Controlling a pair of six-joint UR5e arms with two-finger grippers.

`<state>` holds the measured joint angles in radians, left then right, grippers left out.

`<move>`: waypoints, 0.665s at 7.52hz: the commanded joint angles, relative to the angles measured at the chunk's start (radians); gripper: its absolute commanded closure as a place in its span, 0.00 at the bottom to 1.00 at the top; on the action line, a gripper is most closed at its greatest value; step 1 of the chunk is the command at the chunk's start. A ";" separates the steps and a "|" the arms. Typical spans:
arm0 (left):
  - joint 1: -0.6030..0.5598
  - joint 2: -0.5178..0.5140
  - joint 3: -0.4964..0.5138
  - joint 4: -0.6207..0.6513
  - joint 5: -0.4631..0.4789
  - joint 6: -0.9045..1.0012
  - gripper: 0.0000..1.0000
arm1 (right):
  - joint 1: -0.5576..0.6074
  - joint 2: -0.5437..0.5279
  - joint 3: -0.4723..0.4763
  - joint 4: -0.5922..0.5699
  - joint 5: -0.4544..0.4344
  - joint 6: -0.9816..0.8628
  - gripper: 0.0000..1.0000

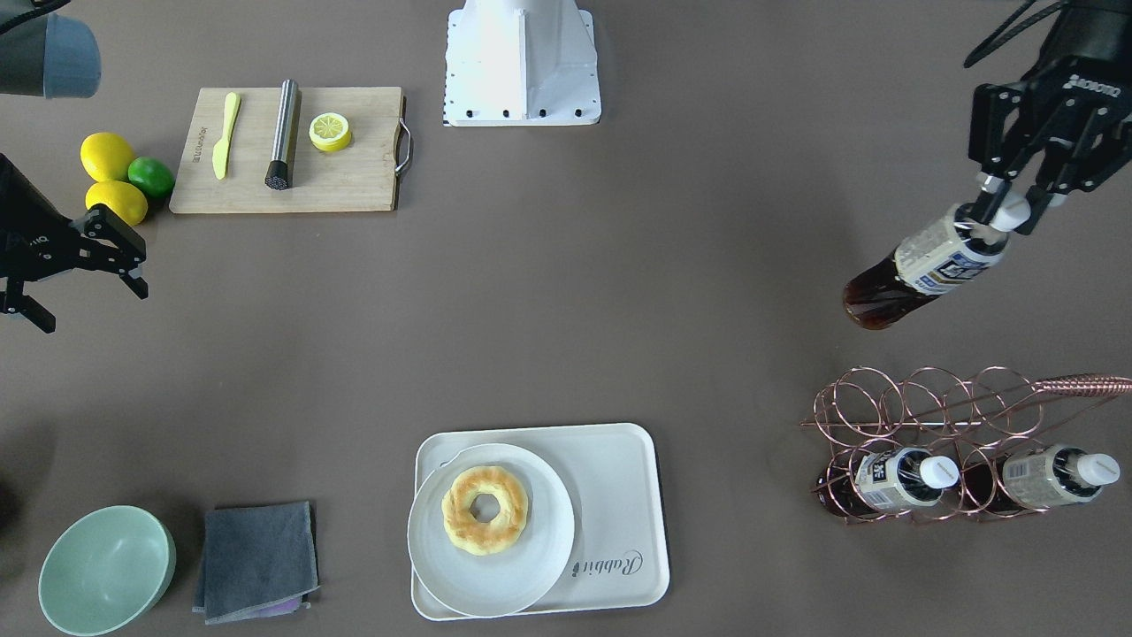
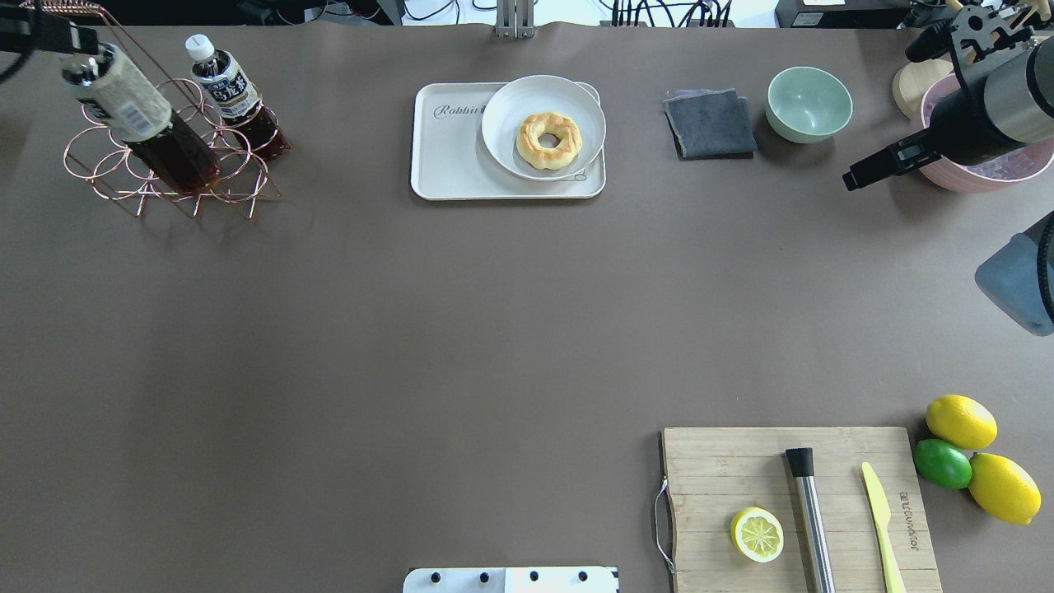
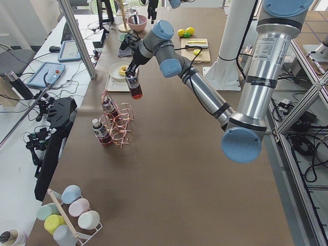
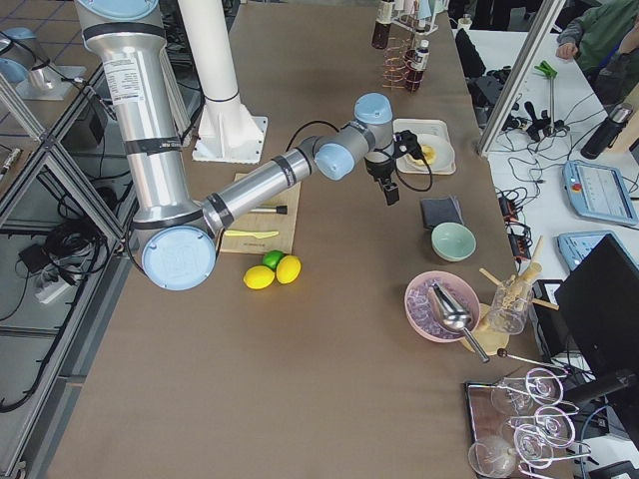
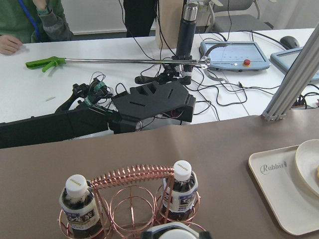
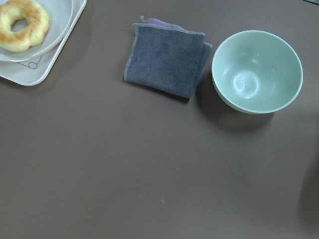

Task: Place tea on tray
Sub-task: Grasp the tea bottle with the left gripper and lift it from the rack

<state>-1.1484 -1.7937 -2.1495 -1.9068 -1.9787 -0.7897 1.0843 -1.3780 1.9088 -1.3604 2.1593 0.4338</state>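
Note:
The robot's left gripper should release the tea bottle on the bare table (image 1: 554,298) between the tray and the robot base. The bottle is now held upright in the air beside the copper rack.
My left gripper (image 1: 1008,211) is shut on the white cap end of a tea bottle (image 1: 929,265) and holds it upright in the air, above the table and beside the copper wire rack (image 1: 929,411). The bottle also shows in the overhead view (image 2: 136,115) and the exterior left view (image 3: 135,87). Two more tea bottles (image 1: 893,478) (image 1: 1048,473) stand upright in the rack. The cream tray (image 1: 619,495) with "Rabbit" script sits at mid-table and bears a white plate (image 1: 531,575) with a doughnut (image 1: 485,510). My right gripper (image 1: 93,305) is open and empty, far from the tray.
A wooden cutting board (image 1: 354,177) carries a yellow knife, a steel muddler and a lemon half. Two lemons and a lime (image 1: 115,177) lie beside it. A green bowl (image 1: 106,571) and a grey cloth (image 1: 256,562) lie near the tray. The robot base (image 1: 522,62) is opposite.

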 commanded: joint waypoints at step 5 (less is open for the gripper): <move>0.631 -0.364 0.063 0.299 0.608 -0.262 1.00 | -0.046 0.122 -0.002 0.000 -0.001 0.000 0.00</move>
<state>-0.6464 -2.1021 -2.1379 -1.6207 -1.5226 -0.9914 1.0460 -1.2649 1.9057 -1.3606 2.1597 0.4341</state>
